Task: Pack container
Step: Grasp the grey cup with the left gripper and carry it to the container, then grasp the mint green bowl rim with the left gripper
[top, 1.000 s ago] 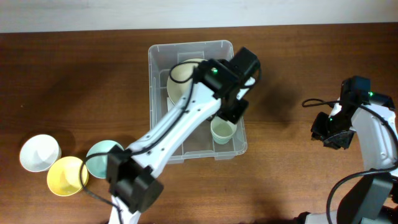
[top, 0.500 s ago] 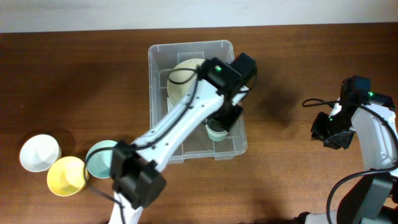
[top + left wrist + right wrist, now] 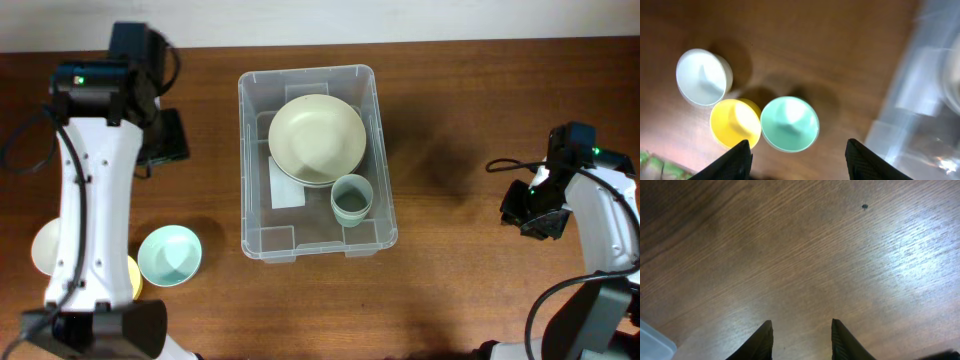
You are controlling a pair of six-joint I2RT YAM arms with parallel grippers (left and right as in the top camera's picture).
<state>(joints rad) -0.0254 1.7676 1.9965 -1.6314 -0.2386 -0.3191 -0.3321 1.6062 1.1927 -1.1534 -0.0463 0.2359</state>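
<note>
I should move my left gripper to the mint bowl next and close it on the bowl's rim (image 3: pixel 198 242) (image 3: pixel 817 121), on the side facing the clear container.
The container (image 3: pixel 243 150), a large clear plastic bin, stands mid-table. Inside it lie a cream bowl (image 3: pixel 316 138), a pale green cup (image 3: pixel 351 198) standing upright, and a white label (image 3: pixel 286 183). My left gripper (image 3: pixel 160 148) hangs over the table left of the bin, open and empty. In the left wrist view that gripper (image 3: pixel 799 162) looks down on a white bowl (image 3: pixel 704 77), a yellow bowl (image 3: pixel 735 123) and a mint bowl (image 3: pixel 789 124), with the container's wall (image 3: pixel 920 100) at the right. My right gripper (image 3: pixel 525 212) stays at the right, over bare wood. In its own view it (image 3: pixel 802 337) is open with nothing between its fingers.
The mint bowl (image 3: pixel 170 254) sits at the front left. The yellow bowl (image 3: pixel 130 280) and the white bowl (image 3: pixel 42 247) beside it are partly hidden by my left arm. A corner of the bin (image 3: pixel 652 342) shows in the right wrist view.
My left gripper opened and left the green cup standing in the container. The left arm then swung out of the bin to the far left. The right arm has not moved.
</note>
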